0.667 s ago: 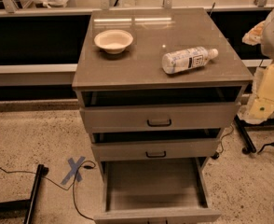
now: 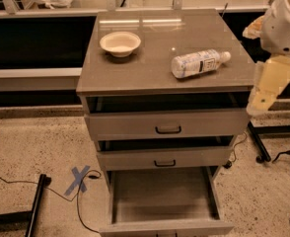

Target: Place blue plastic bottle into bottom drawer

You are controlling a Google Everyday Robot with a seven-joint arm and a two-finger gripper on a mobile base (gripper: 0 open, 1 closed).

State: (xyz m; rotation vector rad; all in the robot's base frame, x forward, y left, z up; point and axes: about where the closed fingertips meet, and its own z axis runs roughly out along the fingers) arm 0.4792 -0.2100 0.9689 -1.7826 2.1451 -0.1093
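I should next move my gripper over to the whitish plastic bottle, and I should take hold of its body [image 2: 211, 60] near the white cap.
The whitish plastic bottle [image 2: 199, 63] lies on its side on the right part of the grey cabinet top [image 2: 155, 73], white cap pointing right. The bottom drawer [image 2: 162, 196] is pulled far out and I see nothing in it. My gripper [image 2: 267, 85], a pale yellowish piece below the white arm [image 2: 285, 23], hangs off the cabinet's right edge. It is right of the bottle, a little lower, and not touching it.
A shallow white bowl [image 2: 120, 43] sits on the cabinet top at the left. The two upper drawers [image 2: 167, 125] with black handles are slightly open. Blue tape cross [image 2: 78, 179], cables and a black stand leg [image 2: 34, 206] lie on the floor at the left.
My arm and gripper have shifted slightly left and up, toward the cabinet's right edge. The bottle, bowl and drawers have not moved.
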